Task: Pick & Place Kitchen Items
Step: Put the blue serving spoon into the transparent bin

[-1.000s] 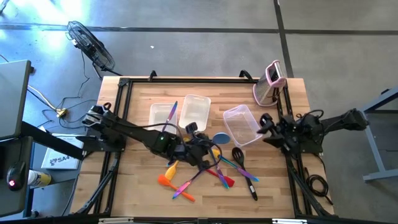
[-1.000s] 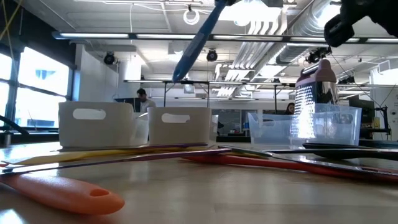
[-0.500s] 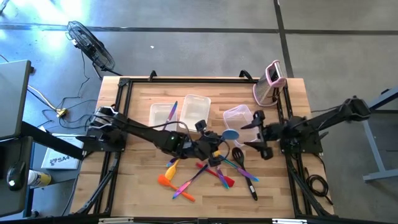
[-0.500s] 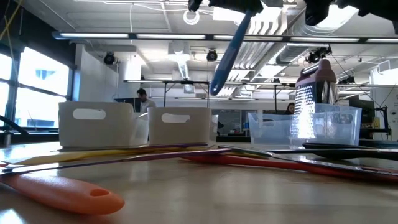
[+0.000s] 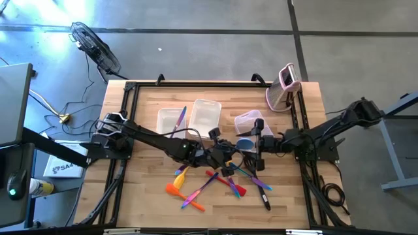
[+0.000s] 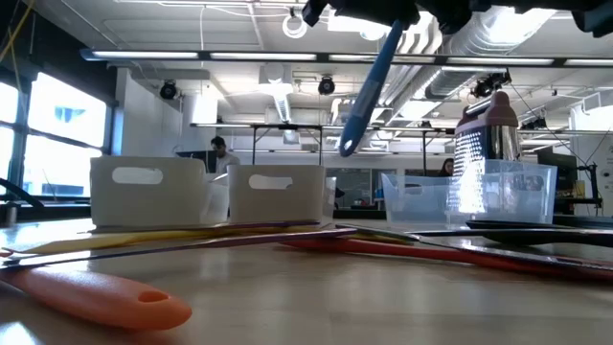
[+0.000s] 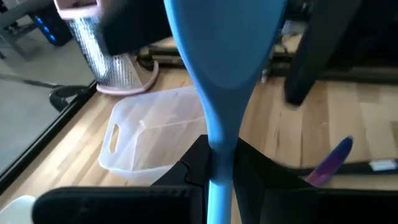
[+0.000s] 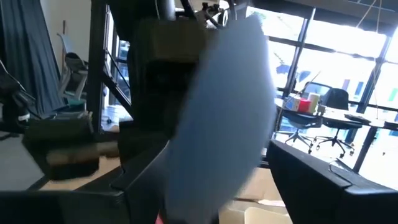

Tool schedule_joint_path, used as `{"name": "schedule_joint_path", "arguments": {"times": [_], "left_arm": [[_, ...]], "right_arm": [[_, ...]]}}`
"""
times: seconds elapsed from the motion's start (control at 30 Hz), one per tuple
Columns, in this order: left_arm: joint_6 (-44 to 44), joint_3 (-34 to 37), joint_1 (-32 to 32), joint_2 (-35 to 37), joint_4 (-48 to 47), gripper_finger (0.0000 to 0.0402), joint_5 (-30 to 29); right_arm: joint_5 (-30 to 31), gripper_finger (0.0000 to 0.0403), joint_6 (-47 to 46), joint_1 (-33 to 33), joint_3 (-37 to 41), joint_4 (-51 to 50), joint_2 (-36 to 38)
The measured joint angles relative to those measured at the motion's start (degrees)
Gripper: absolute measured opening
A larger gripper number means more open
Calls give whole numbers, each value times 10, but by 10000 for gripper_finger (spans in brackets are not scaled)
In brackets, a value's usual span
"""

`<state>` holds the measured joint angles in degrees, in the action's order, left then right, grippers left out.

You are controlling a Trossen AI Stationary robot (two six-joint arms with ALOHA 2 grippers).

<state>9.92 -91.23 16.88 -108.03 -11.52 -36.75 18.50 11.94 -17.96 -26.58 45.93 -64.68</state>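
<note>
The light blue spoon's bowl has my left gripper close behind it, so my right gripper should take the bowl before my left gripper grips the spoon handle's far end [image 6: 354, 132].
My left gripper [image 5: 226, 154] is over the table's middle, shut on a light blue spoon [image 5: 242, 142] held above the pile of utensils [image 5: 219, 181]. The spoon's bowl [image 7: 224, 50] points toward the right arm, and its handle [image 6: 372, 86] slants down in the low view. My right gripper [image 5: 257, 141] is open and reaches in from the table's right. Its fingers [image 8: 140, 171] stand on either side of the spoon's bowl [image 8: 230, 106]; I see no touch. My left gripper pinches the spoon's handle just behind the bowl [image 7: 217, 140] between its two fingers, coming from the table's left. The bowl sticks out past the fingertips. The spoon is lifted clear, its handle slanting down with the free end [image 6: 347, 146] in the air.
Three clear tubs [image 5: 175, 119], [image 5: 204, 114], [image 5: 250, 123] stand on the far half of the table. A pink-and-white gadget [image 5: 283, 88] stands upright at the far right. Orange, purple, red and black utensils lie loose on the near middle [image 6: 96, 292].
My left gripper has carried the blue spoon toward the table's right edge, keeping it clear of the table. My right gripper has come in from the right toward the table's middle until its fingers stand on either side of the spoon's bowl.
</note>
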Motion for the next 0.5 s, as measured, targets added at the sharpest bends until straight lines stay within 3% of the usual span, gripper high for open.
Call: {"name": "schedule_joint_path", "arguments": {"times": [0.17, 0.37, 0.5], "left_arm": [[-7, 0, 0, -1, 2, 35, 2], [-20, 0, 0, -1, -2, 35, 0], [-19, 0, 0, -1, -2, 35, 5]], "right_arm": [[0, 209, 0, 0, -3, -2, -4], [-11, 53, -12, 0, -4, -6, -4], [-14, 57, -16, -1, -4, -11, -4]]}}
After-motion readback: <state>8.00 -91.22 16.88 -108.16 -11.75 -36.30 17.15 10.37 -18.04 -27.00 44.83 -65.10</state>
